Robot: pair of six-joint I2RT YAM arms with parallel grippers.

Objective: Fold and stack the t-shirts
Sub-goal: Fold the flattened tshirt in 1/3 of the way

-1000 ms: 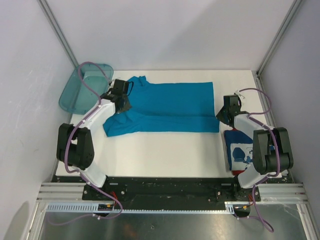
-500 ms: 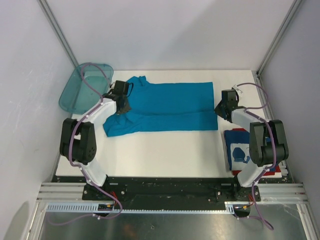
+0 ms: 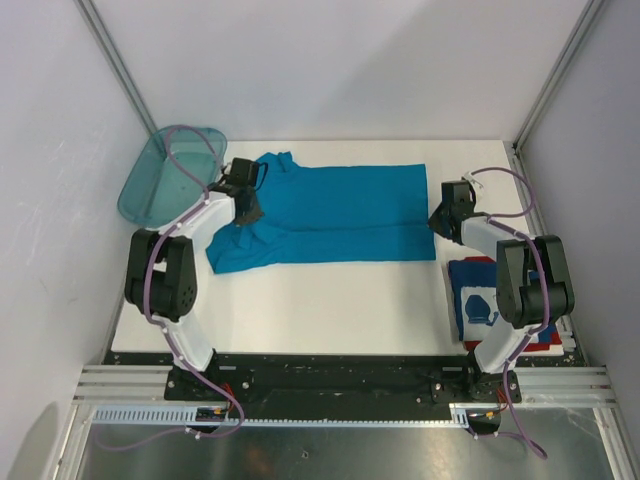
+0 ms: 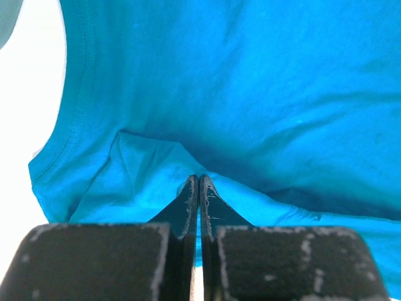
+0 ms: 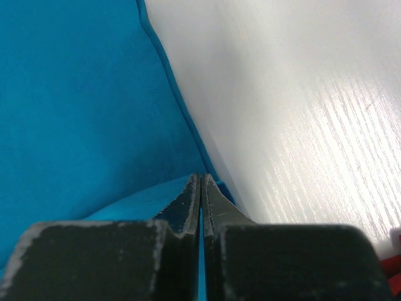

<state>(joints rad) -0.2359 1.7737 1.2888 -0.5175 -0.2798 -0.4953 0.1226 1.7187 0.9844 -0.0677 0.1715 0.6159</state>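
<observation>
My left gripper is shut on a folded flap of the teal-blue t-shirt that bunches near the sleeve, so it should let go and take the flap's edge nearer the bin [image 4: 139, 139] while my right gripper comes to help.
The teal-blue t-shirt [image 3: 340, 205] lies across the back of the table, its near long edge folded up over the body. My left gripper [image 3: 246, 212] is shut on a fold of this shirt near its left sleeve; the left wrist view shows the cloth [image 4: 250, 94] pinched between the closed fingertips [image 4: 198, 182]. My right gripper [image 3: 437, 224] is shut on the shirt's right hem corner; the right wrist view shows the cloth [image 5: 81, 113] between the closed tips [image 5: 200, 180]. The folded dark blue t-shirt [image 3: 480, 303] with white print and red edge lies at the near right.
A translucent teal bin [image 3: 165, 177] stands off the table's back left corner. Frame posts rise at the back left [image 3: 110, 50] and back right [image 3: 560, 60]. White table [image 3: 330, 300] lies in front of the shirt. The right arm's elbow [image 3: 530, 280] hangs over the folded shirt.
My right gripper has carried its end of the folded strip slightly farther back, while the left has stayed about in place. Both arms' elbows have swung inward.
</observation>
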